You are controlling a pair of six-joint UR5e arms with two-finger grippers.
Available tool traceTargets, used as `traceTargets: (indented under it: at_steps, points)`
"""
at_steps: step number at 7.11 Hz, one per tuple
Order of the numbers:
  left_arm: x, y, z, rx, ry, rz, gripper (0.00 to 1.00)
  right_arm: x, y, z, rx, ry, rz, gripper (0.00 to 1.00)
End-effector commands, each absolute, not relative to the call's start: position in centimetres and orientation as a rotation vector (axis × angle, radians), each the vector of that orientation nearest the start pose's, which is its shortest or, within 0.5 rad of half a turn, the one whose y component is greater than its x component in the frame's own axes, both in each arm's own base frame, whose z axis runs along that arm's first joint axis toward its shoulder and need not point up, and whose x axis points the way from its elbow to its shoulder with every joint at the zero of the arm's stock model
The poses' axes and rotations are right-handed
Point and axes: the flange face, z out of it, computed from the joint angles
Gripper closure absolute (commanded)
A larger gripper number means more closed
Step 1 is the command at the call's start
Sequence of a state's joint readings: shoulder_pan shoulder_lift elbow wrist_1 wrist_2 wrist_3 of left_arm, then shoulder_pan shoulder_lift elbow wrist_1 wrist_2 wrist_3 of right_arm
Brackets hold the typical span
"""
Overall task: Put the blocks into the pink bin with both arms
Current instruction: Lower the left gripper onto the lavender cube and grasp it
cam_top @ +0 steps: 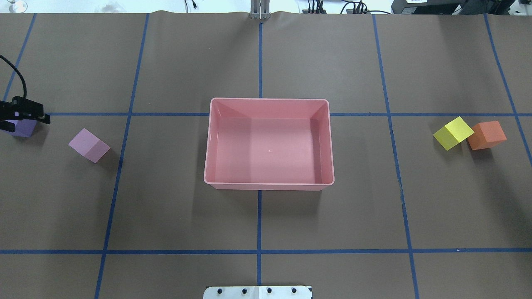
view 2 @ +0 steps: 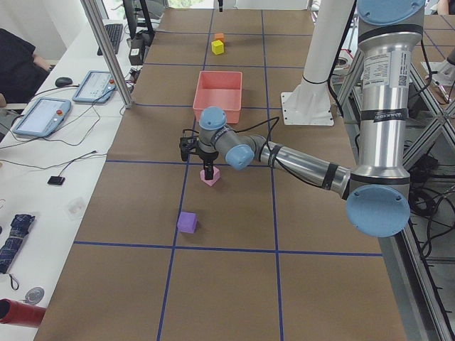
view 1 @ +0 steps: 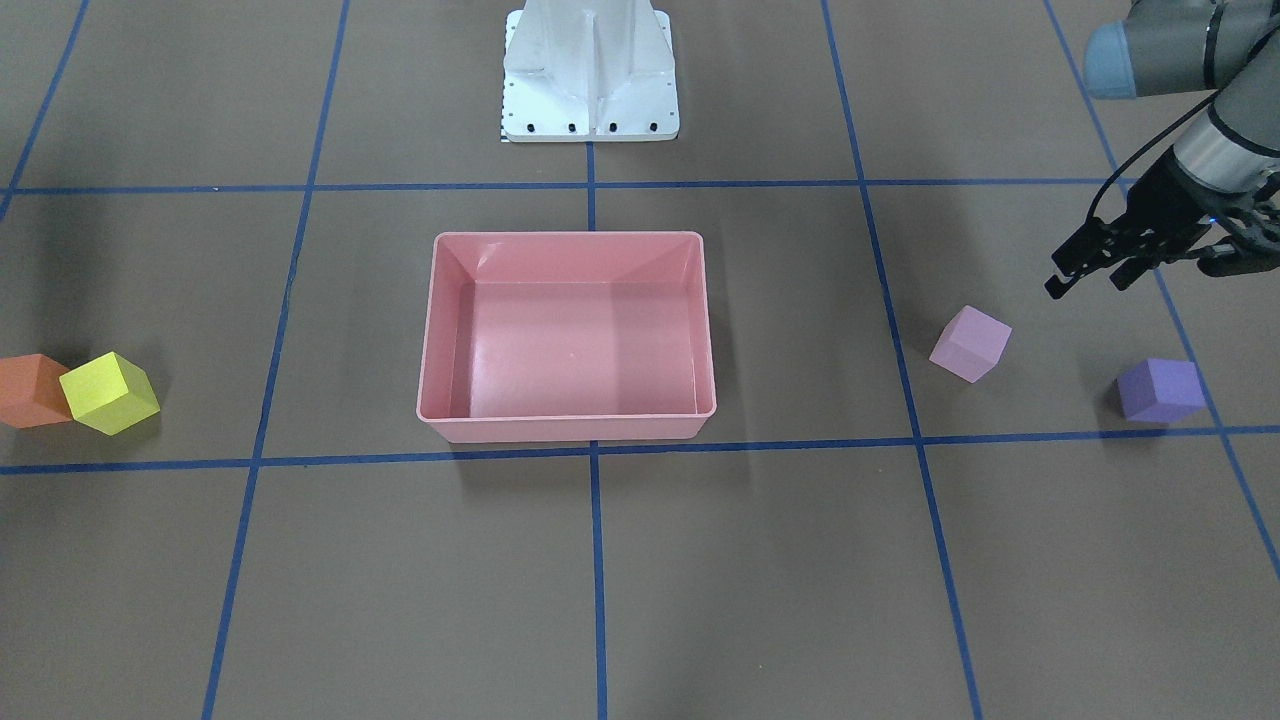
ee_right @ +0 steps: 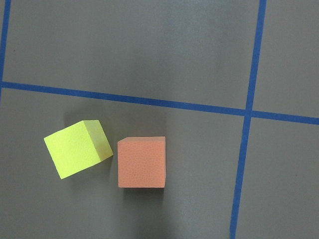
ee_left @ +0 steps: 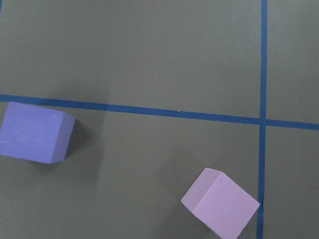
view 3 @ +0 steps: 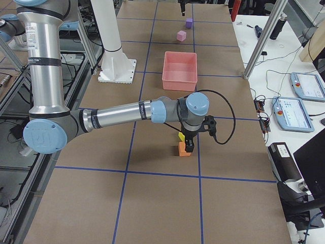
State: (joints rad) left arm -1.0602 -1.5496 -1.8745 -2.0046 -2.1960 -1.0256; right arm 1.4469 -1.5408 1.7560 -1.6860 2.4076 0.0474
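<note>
The light pink cube is nearer the pink bin than the purple cube is. My left gripper will go to it next and close on its opposite sides (view 1: 974, 335) (ee_left: 226, 206).
The pink bin (view 1: 565, 237) sits empty at the table's middle; it also shows in the overhead view (cam_top: 270, 100). The light pink cube (view 1: 970, 343) and the purple cube (view 1: 1160, 389) lie on my left side, also in the left wrist view: light pink (ee_left: 221, 203), purple (ee_left: 35, 132). My left gripper (view 1: 1090, 280) hovers open and empty above them. The yellow cube (cam_top: 453, 133) and the orange cube (cam_top: 487, 135) sit close together on my right side. My right gripper (view 3: 189, 146) hangs just over them; it is open.
The white arm pedestal (view 1: 590, 70) stands behind the bin. Blue tape lines cross the brown table. Operator desks with tablets (view 2: 43, 117) line the far side, beyond metal posts (view 2: 106, 50).
</note>
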Motion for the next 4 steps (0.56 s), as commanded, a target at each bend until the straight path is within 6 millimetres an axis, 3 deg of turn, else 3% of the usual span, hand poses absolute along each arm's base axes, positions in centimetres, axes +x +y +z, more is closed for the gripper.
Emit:
traceTargets:
  at_steps: [1,2,4]
  points:
    - [21.7,-46.2,46.6,0.134,0.883,-0.159,0.06,-0.6,-50.5,55.7,0.024,-0.843,-0.118,0.00]
    - [22.3,-46.2,46.6,0.215,0.858,0.006,0.06,-0.6,-50.5,55.9,0.021,-0.843,-0.117,0.00]
    - [26.5,-46.3,44.4,0.288,0.864,0.209,0.05,-0.6,-50.5,55.9,0.020,-0.845,-0.116,0.00]
